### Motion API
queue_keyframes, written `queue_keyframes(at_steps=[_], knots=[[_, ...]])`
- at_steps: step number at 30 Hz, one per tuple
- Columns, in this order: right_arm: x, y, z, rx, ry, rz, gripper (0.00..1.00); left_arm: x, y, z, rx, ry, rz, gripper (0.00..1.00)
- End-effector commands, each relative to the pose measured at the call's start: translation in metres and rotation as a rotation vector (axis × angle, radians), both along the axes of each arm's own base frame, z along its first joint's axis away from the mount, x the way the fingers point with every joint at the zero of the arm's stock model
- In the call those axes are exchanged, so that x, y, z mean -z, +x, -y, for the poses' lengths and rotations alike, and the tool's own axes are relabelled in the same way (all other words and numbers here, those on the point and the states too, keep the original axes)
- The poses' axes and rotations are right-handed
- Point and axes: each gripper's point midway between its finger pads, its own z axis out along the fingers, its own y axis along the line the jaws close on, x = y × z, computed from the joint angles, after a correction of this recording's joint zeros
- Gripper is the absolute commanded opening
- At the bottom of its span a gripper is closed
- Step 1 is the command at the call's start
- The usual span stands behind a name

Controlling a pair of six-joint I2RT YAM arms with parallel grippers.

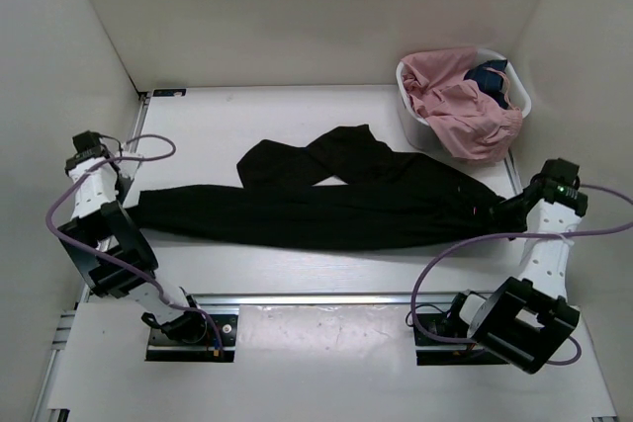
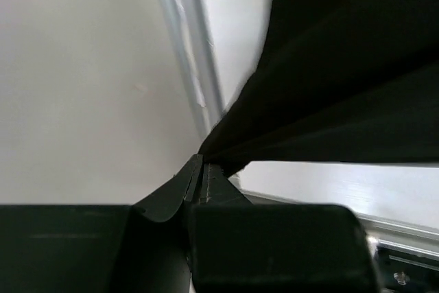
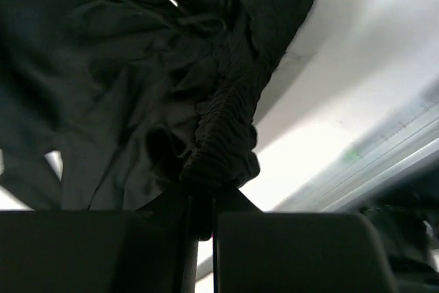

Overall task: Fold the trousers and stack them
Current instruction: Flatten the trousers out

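Note:
Next, my right gripper releases the waistband on the white table (image 1: 495, 245) (image 3: 274, 176) between the black trousers and the metal rail.
Black trousers (image 1: 316, 207) lie stretched left to right across the table; one leg is doubled back toward the far side. My left gripper (image 1: 131, 201) is shut on the leg-end hem at the table's left edge; the pinched cloth (image 2: 329, 101) shows in the left wrist view above the closed fingers (image 2: 206, 183). My right gripper (image 1: 516, 207) is shut on the gathered elastic waistband (image 3: 223, 142) at the right end. The cloth hangs taut between the two grippers.
A white basket (image 1: 410, 116) at the far right holds pink trousers (image 1: 463, 106) and a dark blue garment (image 1: 490, 78). White walls close in on three sides. A metal rail (image 1: 326, 297) runs along the table's near edge.

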Motion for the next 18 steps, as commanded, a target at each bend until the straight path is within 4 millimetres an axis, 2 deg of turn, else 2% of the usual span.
queue_keyframes(at_steps=[1, 2, 3, 4, 5, 6, 8, 9, 12, 18], knots=[[0.015, -0.028, 0.009, 0.036, -0.089, -0.066, 0.0, -0.008, -0.03, -0.012, -0.043, 0.066, 0.012, 0.14], [0.021, -0.038, 0.009, 0.045, -0.102, -0.1, 0.0, -0.001, -0.04, -0.01, -0.042, 0.057, -0.01, 0.14], [0.027, -0.044, 0.01, 0.06, -0.11, -0.121, 0.0, 0.014, -0.056, -0.002, -0.052, 0.03, -0.05, 0.14], [0.043, -0.056, 0.004, 0.068, -0.093, -0.168, 0.0, 0.022, -0.066, 0.001, -0.049, 0.018, -0.076, 0.14], [0.05, -0.061, -0.002, 0.087, -0.068, -0.178, 0.0, 0.032, -0.073, 0.007, -0.045, -0.008, -0.097, 0.14], [0.057, -0.061, -0.005, 0.094, -0.051, -0.169, 0.0, 0.045, -0.088, 0.015, -0.044, -0.034, -0.137, 0.14], [0.08, -0.074, -0.018, 0.105, 0.005, -0.214, 0.0, 0.056, -0.098, 0.022, -0.043, -0.05, -0.16, 0.14], [0.084, -0.076, -0.02, 0.122, 0.015, -0.222, 0.0, 0.06, -0.101, 0.024, -0.043, -0.054, -0.167, 0.14], [0.087, -0.08, -0.015, 0.146, 0.003, -0.231, 0.0, 0.07, -0.109, 0.028, -0.052, -0.066, -0.183, 0.14], [0.073, -0.092, 0.005, 0.202, -0.106, -0.298, 0.0, 0.067, -0.114, 0.014, -0.091, -0.041, -0.179, 0.17]])
